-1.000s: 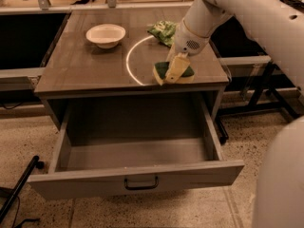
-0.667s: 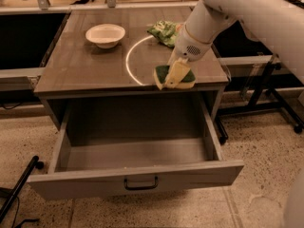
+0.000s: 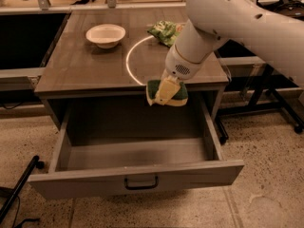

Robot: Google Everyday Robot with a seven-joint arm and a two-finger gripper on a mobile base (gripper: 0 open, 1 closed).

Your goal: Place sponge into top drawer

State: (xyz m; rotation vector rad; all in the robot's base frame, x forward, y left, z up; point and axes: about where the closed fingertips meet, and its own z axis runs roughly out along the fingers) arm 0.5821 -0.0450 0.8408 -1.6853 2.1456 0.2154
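Note:
My gripper will let go of the sponge on the grey drawer bottom point(image 3: 155, 137), about halfway between the table edge and the dark handle.
The sponge point(image 3: 176, 93), dark green top over pale yellow foam, hangs in my gripper point(image 3: 164, 93) just past the front edge of the table top, above the back right part of the open drawer. The gripper is shut on the sponge, with a yellowish finger point(image 3: 166, 90) across its front. The top drawer point(image 3: 135, 179) is pulled fully out below, wide, shallow and grey, with a dark bail handle point(image 3: 141, 183) on its front panel. Its inside shows nothing in it.
A white bowl point(image 3: 106, 34) sits on the table top point(image 3: 85, 65) at the back left. A wrinkly green snack bag point(image 3: 165, 32) lies at the back, by a white circle mark point(image 3: 137, 61). My white arm point(image 3: 237, 23) fills the upper right. A black base leg point(image 3: 16, 189) lies on the floor at left.
The gripper has carried the sponge forward off the table top, from over the right part of the surface to over the open drawer. The camera view has not shifted.

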